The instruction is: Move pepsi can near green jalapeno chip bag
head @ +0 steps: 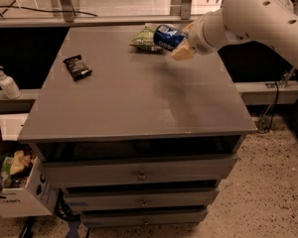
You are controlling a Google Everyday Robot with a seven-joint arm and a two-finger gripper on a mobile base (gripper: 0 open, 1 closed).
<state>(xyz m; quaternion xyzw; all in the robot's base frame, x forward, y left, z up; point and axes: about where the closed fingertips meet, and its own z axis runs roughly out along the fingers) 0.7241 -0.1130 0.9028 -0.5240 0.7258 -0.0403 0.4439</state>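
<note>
I will release the pepsi can on the grey table point(172, 53) just in front of the green jalapeno chip bag.
The pepsi can point(168, 36) is blue with white lettering, held tilted on its side above the far part of the grey table point(134, 93). My gripper point(181, 43) is shut on it, coming in from the right on a white arm. The green jalapeno chip bag point(145, 38) lies at the table's far edge, just left of and partly behind the can. The can hangs over the bag's right end, off the tabletop.
A flat black snack packet point(77, 66) lies on the table's left part. A soap pump bottle point(7, 82) stands on a ledge at the left. A cardboard box point(15, 192) of items sits on the floor at lower left. Drawers point(141, 172) lie below the tabletop.
</note>
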